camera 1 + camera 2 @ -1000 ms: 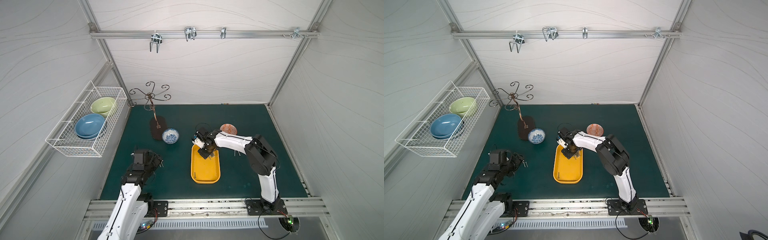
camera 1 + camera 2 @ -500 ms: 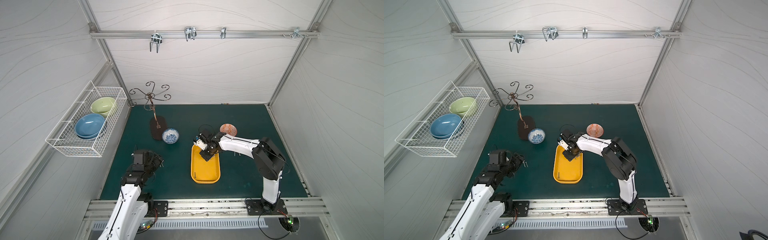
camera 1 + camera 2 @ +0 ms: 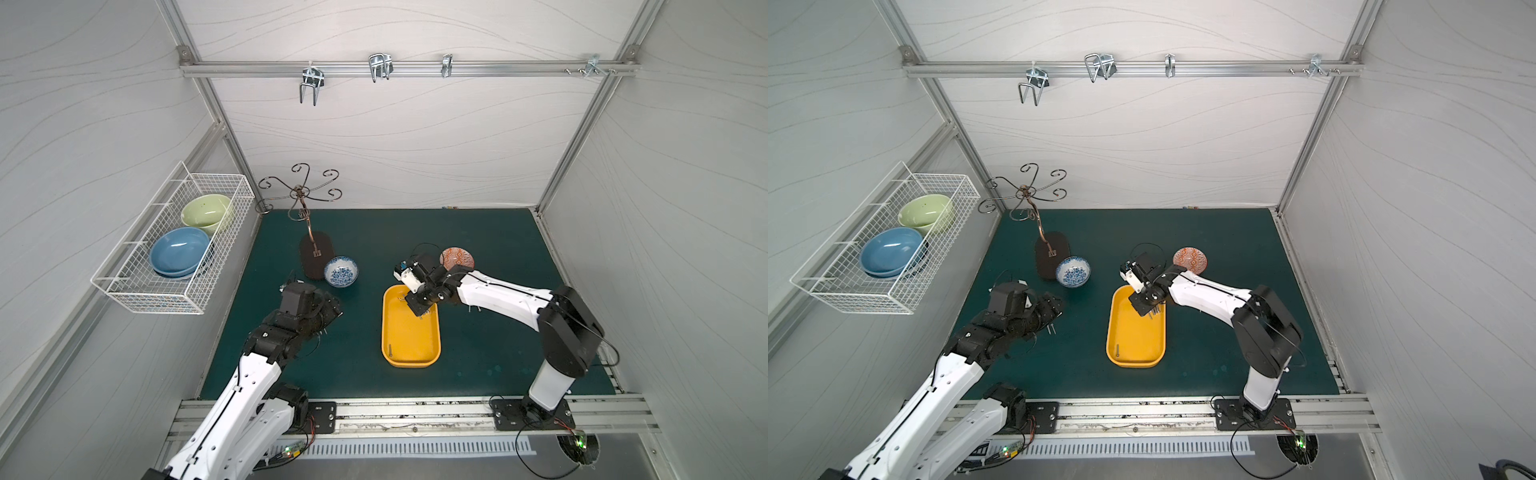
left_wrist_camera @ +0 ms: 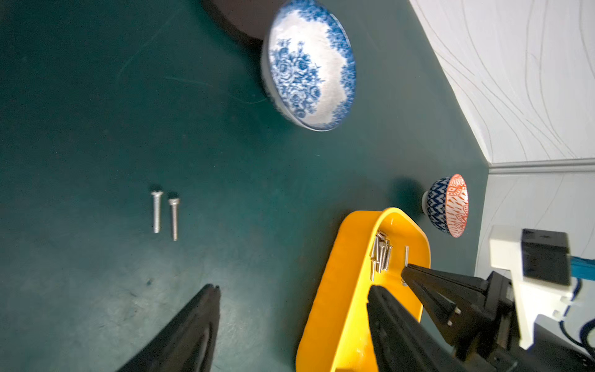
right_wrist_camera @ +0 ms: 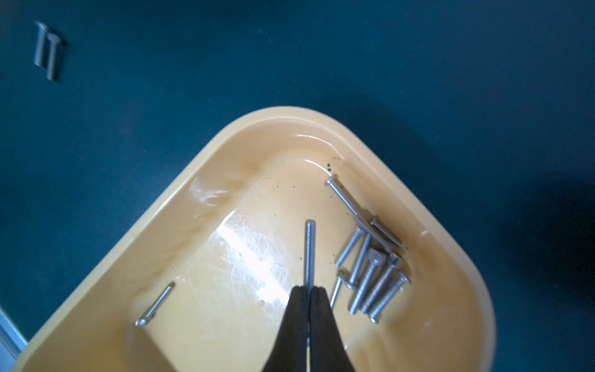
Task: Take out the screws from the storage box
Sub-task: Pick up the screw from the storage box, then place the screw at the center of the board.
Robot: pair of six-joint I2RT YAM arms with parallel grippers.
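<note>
I will next close my left gripper on the separate screw at the storage box's far end [image 3: 402, 299], on the side toward the blue-and-white bowl.
The yellow storage box [image 3: 432, 332] [image 3: 1113, 328] lies mid-mat. My right gripper [image 5: 308, 290] [image 3: 422, 313] is shut on one thin screw [image 5: 309, 251], which sticks out past the tips over the box floor. Beside it, a pile of several screws [image 5: 370, 273] [image 4: 381, 254] lies at the box's far end. One lone screw [image 5: 154, 304] [image 3: 392, 350] rests near the box's front corner. Two screws [image 4: 156, 211] [image 3: 1052, 329] lie side by side on the green mat, just ahead of my left gripper [image 4: 293, 287] [image 3: 332, 309]. It is open, with nothing between its fingers.
A blue-and-white bowl [image 3: 340, 271] stands left of the box, next to a hook stand's dark base [image 3: 316, 259]. A red patterned bowl [image 3: 457, 258] sits behind my right wrist. On the left wall, a white wire basket [image 3: 137, 291] holds two bowls.
My right arm's elbow has swung out to the right while its shut gripper stayed over the far end of the box. The left arm has risen and shifted a little.
</note>
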